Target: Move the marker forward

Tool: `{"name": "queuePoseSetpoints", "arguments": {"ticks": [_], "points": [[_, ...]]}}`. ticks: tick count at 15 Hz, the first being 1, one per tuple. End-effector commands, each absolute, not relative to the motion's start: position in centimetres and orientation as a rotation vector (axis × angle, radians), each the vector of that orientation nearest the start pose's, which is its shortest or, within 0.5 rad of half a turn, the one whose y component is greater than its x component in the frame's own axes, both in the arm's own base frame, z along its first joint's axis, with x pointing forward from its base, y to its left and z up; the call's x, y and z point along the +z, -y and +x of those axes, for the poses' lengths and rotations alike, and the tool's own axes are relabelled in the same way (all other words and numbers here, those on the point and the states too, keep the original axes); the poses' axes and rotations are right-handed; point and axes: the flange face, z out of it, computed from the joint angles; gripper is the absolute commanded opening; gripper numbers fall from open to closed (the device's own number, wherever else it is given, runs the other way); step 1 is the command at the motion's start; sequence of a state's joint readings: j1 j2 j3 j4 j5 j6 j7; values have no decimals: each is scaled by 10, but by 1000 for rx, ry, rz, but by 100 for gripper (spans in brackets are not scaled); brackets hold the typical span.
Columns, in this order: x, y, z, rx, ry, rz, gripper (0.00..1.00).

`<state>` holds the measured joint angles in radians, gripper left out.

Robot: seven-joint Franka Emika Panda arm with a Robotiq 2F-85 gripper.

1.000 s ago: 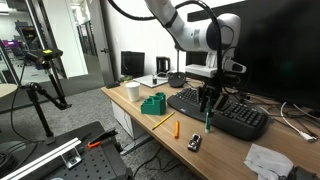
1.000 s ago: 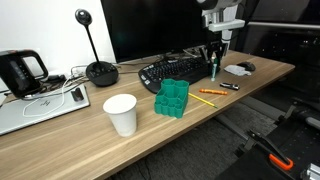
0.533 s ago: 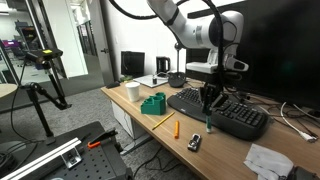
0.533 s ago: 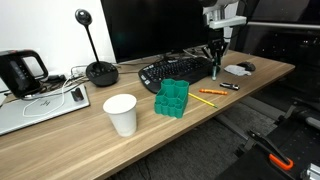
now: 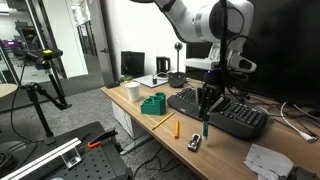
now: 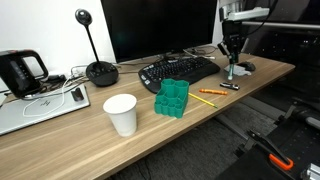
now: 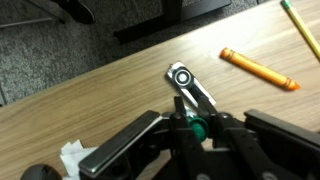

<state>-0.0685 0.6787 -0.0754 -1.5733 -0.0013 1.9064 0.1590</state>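
The robot's gripper needs to release the teal-green marker on the bare desk [image 5: 221, 175] [image 7: 88, 112] between the small gadget and the crumpled white paper.
My gripper [image 5: 205, 104] is shut on the teal-green marker [image 5: 204, 128] and holds it upright, tip down, just above the wooden desk [image 5: 150, 128]. In an exterior view the gripper [image 6: 231, 52] hangs past the right end of the black keyboard [image 6: 178, 70], with the marker [image 6: 231, 71] below it. In the wrist view the marker's green end [image 7: 196, 127] sits clamped between the fingers [image 7: 181, 123], above the small dark-and-white gadget [image 7: 190, 85].
An orange crayon [image 7: 258, 68] and a yellow pencil [image 7: 300, 25] lie on the desk. A green block [image 6: 172, 97], a white cup [image 6: 121, 113], a mouse [image 6: 243, 68], a microphone [image 6: 100, 70] and crumpled white paper [image 5: 268, 160] stand around. The monitor [image 6: 160, 25] is behind the keyboard.
My gripper has carried the marker off the keyboard's end toward the desk's front edge, near the gadget. It stays shut on the marker throughout.
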Motion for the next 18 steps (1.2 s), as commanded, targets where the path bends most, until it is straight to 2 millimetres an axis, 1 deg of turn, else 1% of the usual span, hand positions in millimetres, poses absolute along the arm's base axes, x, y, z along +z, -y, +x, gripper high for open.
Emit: {"name": "queuePoseSetpoints", "arguments": {"ticks": [1,4,6,7,8,12,13,14,16,18], "points": [[216,135,611,523,-558,-3065,5],[197,172,592,467,-655,-3049,5],[189,190,583,435,-712,-3036,5],[192,194,580,424,-728,-3026,5],[192,198,576,417,-740,-3015,5],[189,200,568,423,-762,-2971,5],[190,200,567,424,-763,-2961,45],[190,200,566,422,-769,-2951,46],[187,199,561,442,-783,-2936,59],[188,199,556,448,-809,-2921,74]]}}
